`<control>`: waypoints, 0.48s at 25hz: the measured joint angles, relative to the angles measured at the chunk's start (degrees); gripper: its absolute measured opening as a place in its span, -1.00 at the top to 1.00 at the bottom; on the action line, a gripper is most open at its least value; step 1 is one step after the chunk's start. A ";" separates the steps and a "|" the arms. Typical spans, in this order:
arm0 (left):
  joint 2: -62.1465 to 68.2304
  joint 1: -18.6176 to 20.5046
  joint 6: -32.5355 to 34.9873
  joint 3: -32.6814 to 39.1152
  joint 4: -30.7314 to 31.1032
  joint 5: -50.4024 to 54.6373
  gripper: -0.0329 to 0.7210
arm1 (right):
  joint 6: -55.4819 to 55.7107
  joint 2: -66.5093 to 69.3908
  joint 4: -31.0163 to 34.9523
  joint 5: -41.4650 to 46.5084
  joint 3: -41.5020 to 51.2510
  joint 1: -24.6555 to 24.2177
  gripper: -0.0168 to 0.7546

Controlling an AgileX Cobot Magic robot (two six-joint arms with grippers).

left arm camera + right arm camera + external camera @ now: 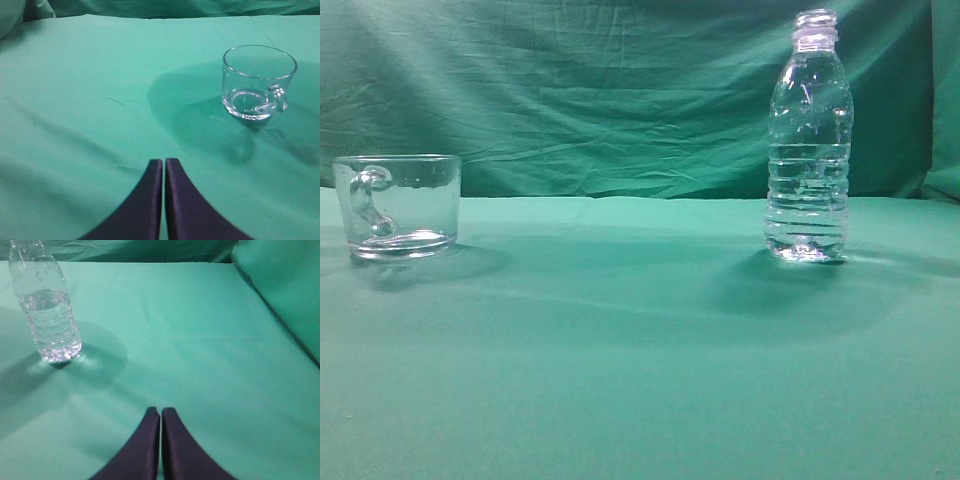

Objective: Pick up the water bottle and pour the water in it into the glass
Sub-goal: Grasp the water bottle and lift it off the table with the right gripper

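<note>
My right gripper grips next around the middle of the body [809,165] [48,304] of the water bottle, well below the bottle's neck.
The water bottle [809,140] stands upright and capless on the right of the green cloth, holding clear water [807,205] up to about mid-body. It also shows in the right wrist view [47,310], far left of my right gripper [160,410], which is shut and empty above the cloth. The glass [398,205], a short clear mug with its handle facing the camera, stands at the left. It also shows in the left wrist view [257,82], ahead and to the right of my left gripper [164,161], which is shut and empty. Neither gripper shows in the exterior view.
A green cloth [640,350] covers the table and hangs as a backdrop [600,90]. The cloth rises in a fold at the right of the right wrist view [285,285] and at the top left of the left wrist view [12,15].
</note>
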 joint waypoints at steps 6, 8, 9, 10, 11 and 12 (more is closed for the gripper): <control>0.00 0.00 0.00 0.00 0.00 0.00 0.91 | 0.00 0.00 0.00 0.00 0.00 0.00 0.96; 0.00 0.00 0.00 0.00 0.00 0.00 0.91 | 0.00 0.00 0.00 0.00 0.00 0.00 0.96; 0.00 0.00 0.00 0.00 0.00 0.00 0.91 | 0.00 0.00 0.00 0.00 0.00 0.00 0.96; 0.00 0.00 0.00 0.00 0.00 0.00 0.91 | 0.00 0.00 0.00 0.00 0.00 0.00 0.96; 0.00 0.00 0.00 0.00 0.00 0.00 0.91 | 0.00 0.00 0.00 0.00 0.00 0.00 0.96; 0.00 0.00 0.00 0.00 0.00 0.00 0.91 | 0.00 0.00 0.00 0.00 0.00 0.00 0.96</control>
